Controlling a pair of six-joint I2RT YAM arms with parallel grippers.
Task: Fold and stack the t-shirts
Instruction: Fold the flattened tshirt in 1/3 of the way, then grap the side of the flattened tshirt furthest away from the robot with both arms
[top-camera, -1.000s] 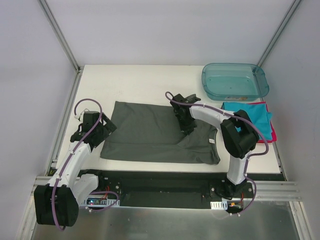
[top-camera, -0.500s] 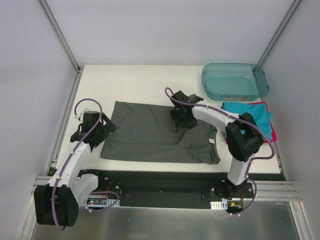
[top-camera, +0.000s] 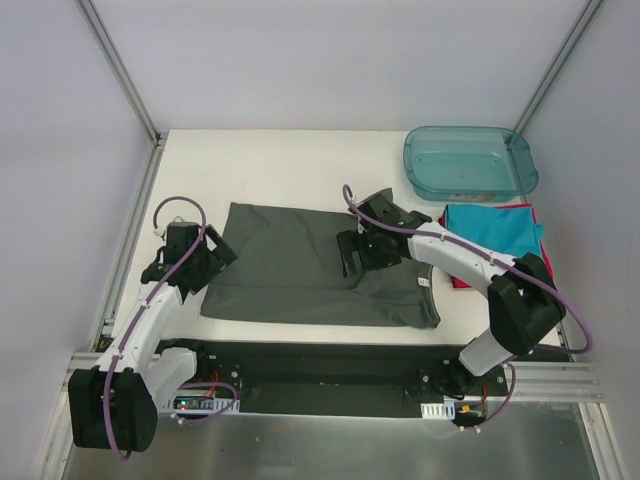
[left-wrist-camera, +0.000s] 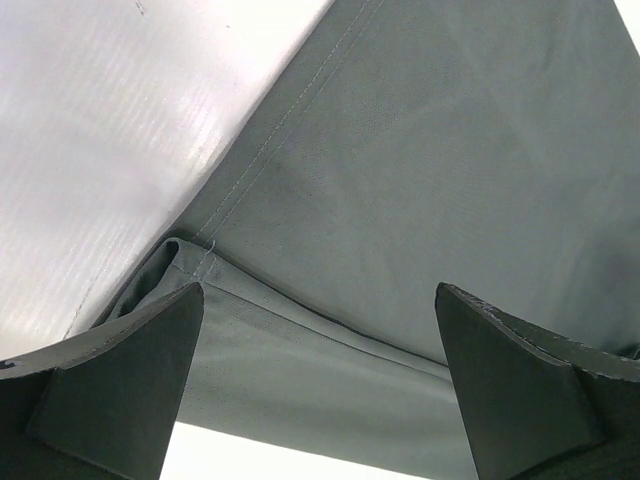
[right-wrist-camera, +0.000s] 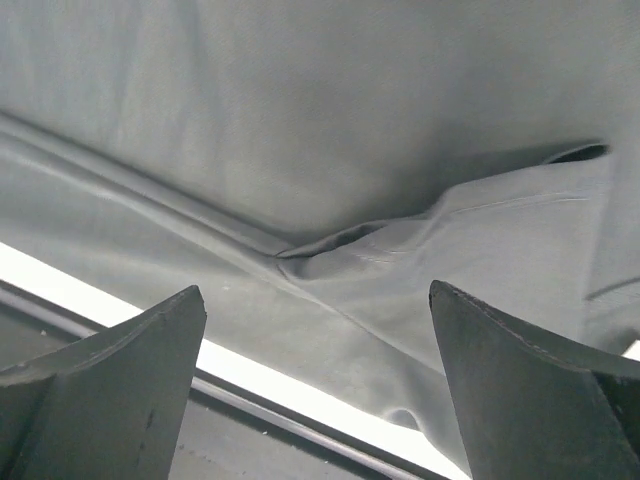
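The dark charcoal t-shirt has the far-side sleeve's end (top-camera: 386, 192) near the teal plastic tub, and I need to move my right gripper there next and close it on the shirt.
A dark charcoal t-shirt (top-camera: 300, 272) lies folded lengthwise across the table, its small neck label (top-camera: 422, 283) at the right end. My right gripper (top-camera: 352, 254) hovers open over the shirt's middle-right; in the right wrist view the grey cloth (right-wrist-camera: 330, 130) with a creased fold lies beyond the spread fingers (right-wrist-camera: 110, 390), nothing between them. My left gripper (top-camera: 212, 256) stands open at the shirt's left edge; the left wrist view shows the hemmed corner (left-wrist-camera: 200, 255) between its wide fingers (left-wrist-camera: 520, 390). A teal t-shirt (top-camera: 495, 228) lies folded on a red-pink one (top-camera: 546, 264) at the right.
A translucent teal plastic tub (top-camera: 470, 160) stands at the back right, just behind the folded pile. The table's near edge and a dark rail (right-wrist-camera: 120, 350) run right below the charcoal shirt. White enclosure walls with metal posts (top-camera: 120, 70) surround the table.
My right gripper went from shut to open, letting go of the charcoal shirt, and its elbow swung out to the right. The left arm has stayed put.
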